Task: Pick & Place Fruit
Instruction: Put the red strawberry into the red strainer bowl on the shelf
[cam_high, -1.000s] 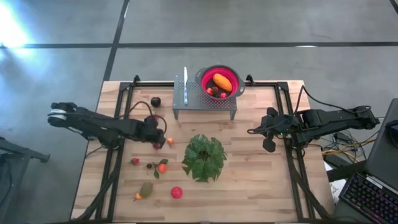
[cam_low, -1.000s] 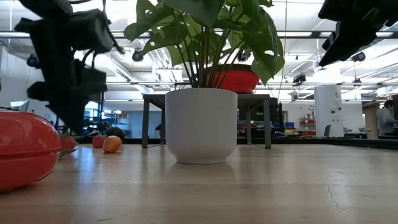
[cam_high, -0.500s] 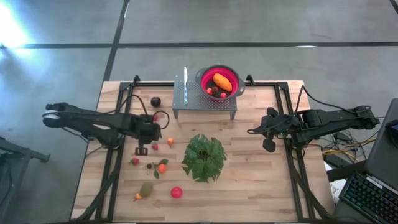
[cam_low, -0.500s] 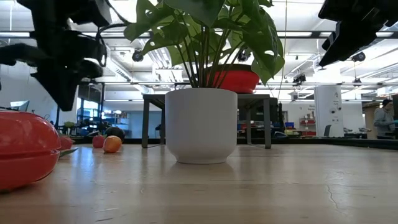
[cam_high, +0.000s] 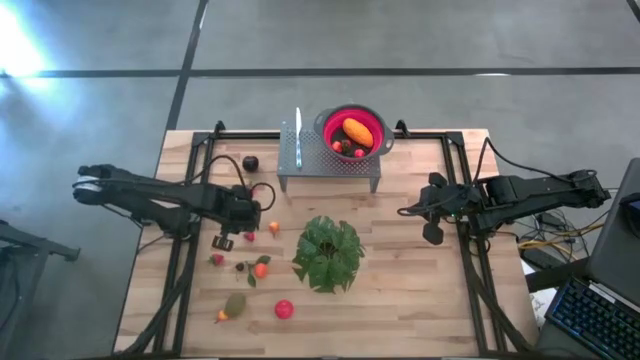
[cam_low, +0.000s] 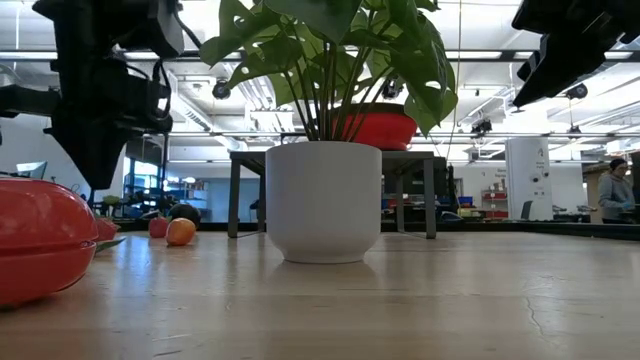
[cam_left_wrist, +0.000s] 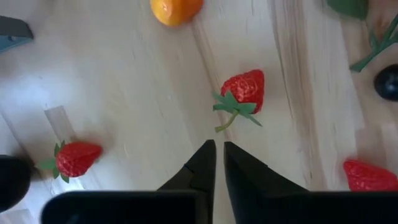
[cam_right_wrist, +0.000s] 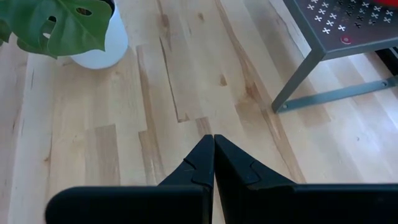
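The shut fingers of my left gripper stop short of the strawberry's stem, so they should open, reach further and pinch the stem (cam_left_wrist: 229, 120) below the leaves before lifting.
Small toy fruits lie on the wooden table's left half: a strawberry (cam_high: 249, 237) (cam_left_wrist: 245, 90), an orange (cam_high: 273, 228), a second strawberry (cam_high: 216, 259), a leafy orange (cam_high: 260, 269), an olive pear (cam_high: 234, 305), a red apple (cam_high: 284, 309) and a dark plum (cam_high: 250, 163). My left gripper (cam_left_wrist: 219, 149) (cam_high: 238, 224) hangs above the table, pointing steeply down. It is shut with only a slit between the fingers, and its tips stop short of the first strawberry. My right gripper (cam_right_wrist: 214, 138) (cam_high: 405, 212) waits shut above the table's right half.
A red colander bowl (cam_high: 353, 130) holding an orange oblong fruit and small red pieces sits on a grey perforated stand (cam_high: 328, 160). A knife (cam_high: 298, 138) lies on the same stand. A potted leafy plant (cam_high: 328, 253) stands mid-table between the arms. Bare wood lies right of the plant.
My left gripper has risen from just above the table and rolled about a quarter turn around the line it points along. It has also shifted a little toward the table's left edge. The fruits lie where they were. My right arm has kept still.
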